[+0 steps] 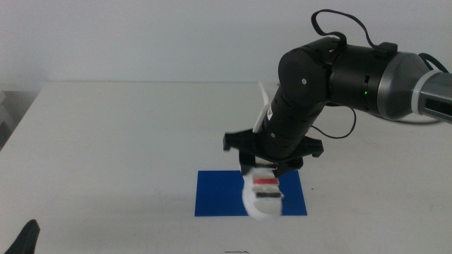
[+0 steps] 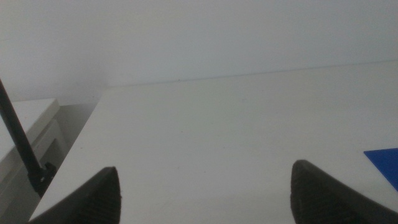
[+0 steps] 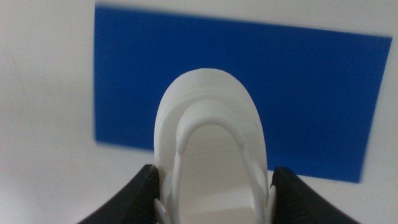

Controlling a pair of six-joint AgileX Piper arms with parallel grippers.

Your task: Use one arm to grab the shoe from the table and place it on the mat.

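Observation:
My right gripper is to lay the white shoe down lengthwise on the middle of the dark-blue mat (image 1: 251,192) (image 3: 230,95).
The right arm (image 1: 332,74) reaches in from the right, and its gripper (image 1: 267,169) is shut on the white sandal (image 1: 263,192) with black and red straps. It holds the sandal just above the dark-blue mat (image 1: 219,192) on the white table (image 1: 120,155). In the right wrist view the sandal's white heel (image 3: 210,137) sits between the two dark jaws, over the mat (image 3: 311,93). I cannot tell whether the sole touches the mat. The left gripper (image 1: 25,240) waits at the table's near left corner; its jaws stand wide apart in the left wrist view (image 2: 205,186), with nothing between them.
The mat's corner (image 2: 385,163) shows at the edge of the left wrist view. A white cabinet (image 2: 28,134) and a thin black rod (image 2: 18,140) stand beside the table's left edge. A plain wall runs behind the table.

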